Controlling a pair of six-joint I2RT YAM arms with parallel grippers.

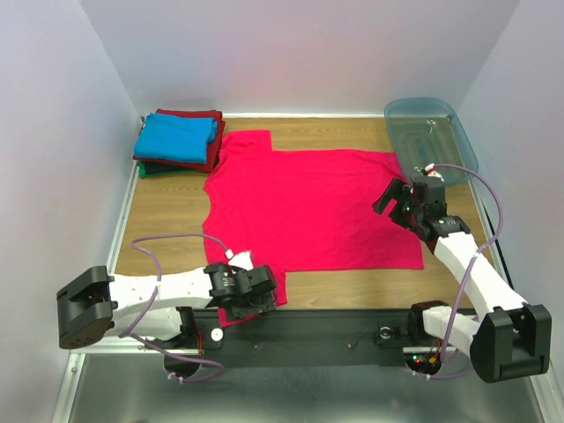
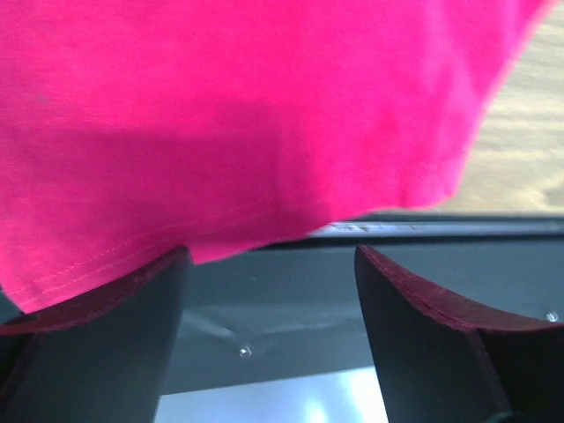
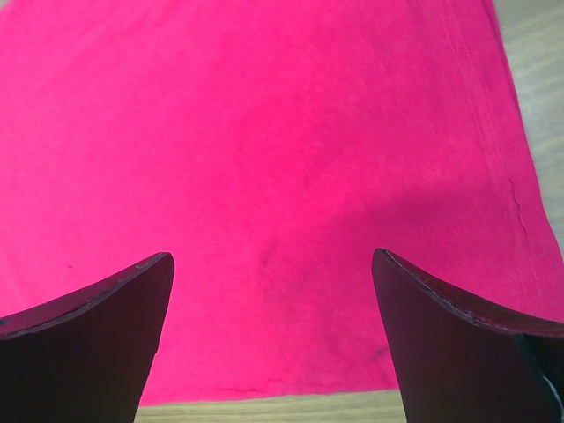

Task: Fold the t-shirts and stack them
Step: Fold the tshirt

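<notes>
Next, I will grab the pinkish-red t-shirt's near edge (image 1: 402,268) with my right gripper, close to its bottom hem corner.
A bright pinkish-red t-shirt (image 1: 308,203) lies spread flat on the wooden table; one sleeve hangs over the near edge. A stack of folded shirts sits at the back left, with sky blue (image 1: 176,137) on top, then dark red (image 1: 211,157) and green (image 1: 148,170) below. My left gripper (image 1: 251,300) is open at the near edge, just above the hanging sleeve (image 2: 229,132). My right gripper (image 1: 394,201) is open above the shirt's right edge (image 3: 264,176), its jaws wide apart and empty.
A translucent blue-grey plastic bin (image 1: 432,137) stands at the back right. A black rail (image 1: 335,330) runs along the table's near edge, and white walls close in the left, back and right sides.
</notes>
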